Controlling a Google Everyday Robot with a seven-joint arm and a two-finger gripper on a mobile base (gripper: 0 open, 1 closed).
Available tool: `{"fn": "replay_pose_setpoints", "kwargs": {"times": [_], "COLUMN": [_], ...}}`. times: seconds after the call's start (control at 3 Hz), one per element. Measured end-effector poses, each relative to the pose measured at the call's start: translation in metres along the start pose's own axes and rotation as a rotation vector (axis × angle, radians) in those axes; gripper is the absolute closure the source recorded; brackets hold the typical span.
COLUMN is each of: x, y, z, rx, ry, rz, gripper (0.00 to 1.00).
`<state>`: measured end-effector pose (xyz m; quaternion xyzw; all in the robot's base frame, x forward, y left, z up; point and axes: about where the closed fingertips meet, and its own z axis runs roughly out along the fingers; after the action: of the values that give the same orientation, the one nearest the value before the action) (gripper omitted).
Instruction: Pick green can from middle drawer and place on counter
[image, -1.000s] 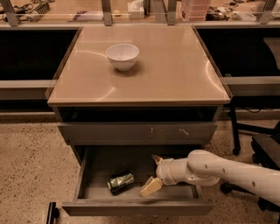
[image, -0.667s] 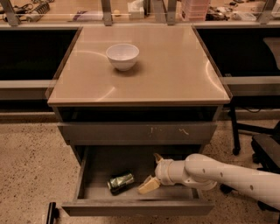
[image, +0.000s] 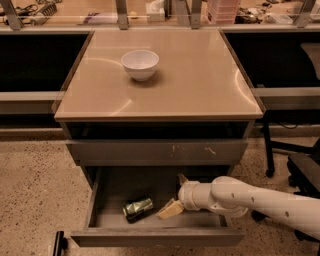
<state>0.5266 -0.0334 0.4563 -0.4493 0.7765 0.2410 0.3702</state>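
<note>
The green can has an end that faces the white arm, and next my gripper will take hold of it by the can's end (image: 148, 206) on that side.
The green can (image: 138, 208) lies on its side on the dark floor of the open middle drawer (image: 150, 236), left of centre. My gripper (image: 175, 194) is inside the drawer just right of the can, with the white arm reaching in from the right. Its fingers are spread: the tan lower fingertip (image: 169, 209) rests close to the can's right end without clearly touching it, and the other fingertip (image: 182, 178) points to the drawer's back. The gripper holds nothing. The beige counter (image: 200, 85) is above.
A white bowl (image: 140, 64) stands on the counter's back left. A shut grey drawer front with pale scratch marks (image: 157, 150) overhangs the open drawer. A black chair base (image: 295, 165) stands on the terrazzo floor at the right.
The arm has edged slightly left and the lower fingertip has crept a little closer to the can. The can has not moved.
</note>
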Motion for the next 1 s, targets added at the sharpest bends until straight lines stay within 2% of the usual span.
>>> {"fn": "replay_pose_setpoints", "kwargs": {"times": [0.67,1.0], "x": [-0.001,-0.001], "y": [0.024,0.034], "z": [0.052,0.070], "rx": [-0.081,-0.103], "ry": [-0.021,-0.038], "rz": [-0.031,-0.036], "gripper": [0.00,0.00]}}
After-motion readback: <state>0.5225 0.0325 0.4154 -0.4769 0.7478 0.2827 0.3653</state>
